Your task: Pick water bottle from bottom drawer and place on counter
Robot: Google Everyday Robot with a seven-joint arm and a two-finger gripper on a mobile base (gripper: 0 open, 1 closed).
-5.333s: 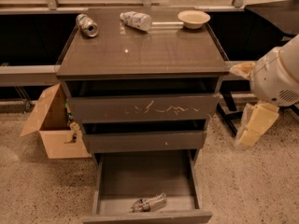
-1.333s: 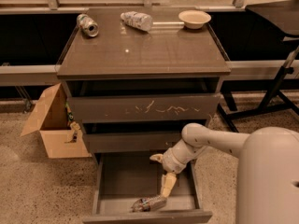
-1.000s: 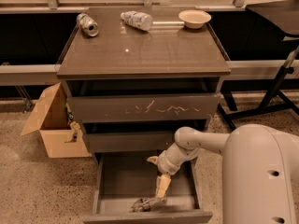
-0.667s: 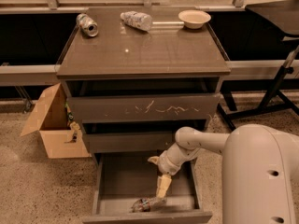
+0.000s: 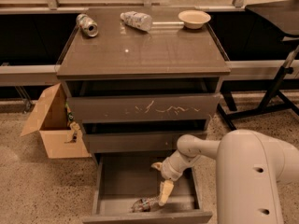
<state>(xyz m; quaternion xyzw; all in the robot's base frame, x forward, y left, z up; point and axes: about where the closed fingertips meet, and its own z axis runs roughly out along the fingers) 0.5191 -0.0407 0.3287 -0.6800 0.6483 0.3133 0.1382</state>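
Next, I grip the end point(image 5: 157, 204) of the bottom drawer's water bottle farther from the cardboard box.
The bottom drawer point(image 5: 114, 181) is pulled open below the cabinet. The water bottle point(image 5: 145, 204) lies on its side near the drawer's front wall, clear with a pale label. My gripper point(image 5: 163, 197) reaches down into the drawer from the right, its pale fingers point(image 5: 165, 191) pointing down just right of the bottle and close to it. The counter point(image 5: 145, 48) is the glossy dark top of the cabinet, above.
On the counter lie a silver can point(image 5: 87, 24) at the back left, a stouter patterned bottle point(image 5: 136, 19) at the back middle and a pale bowl point(image 5: 194, 18) at the back right. An open cardboard box point(image 5: 52, 123) stands on the floor left of the cabinet. A black stand point(image 5: 275, 85) is at the right.
My arm has moved left and down into the open drawer, bringing the gripper close beside the water bottle. The bottle has not moved.
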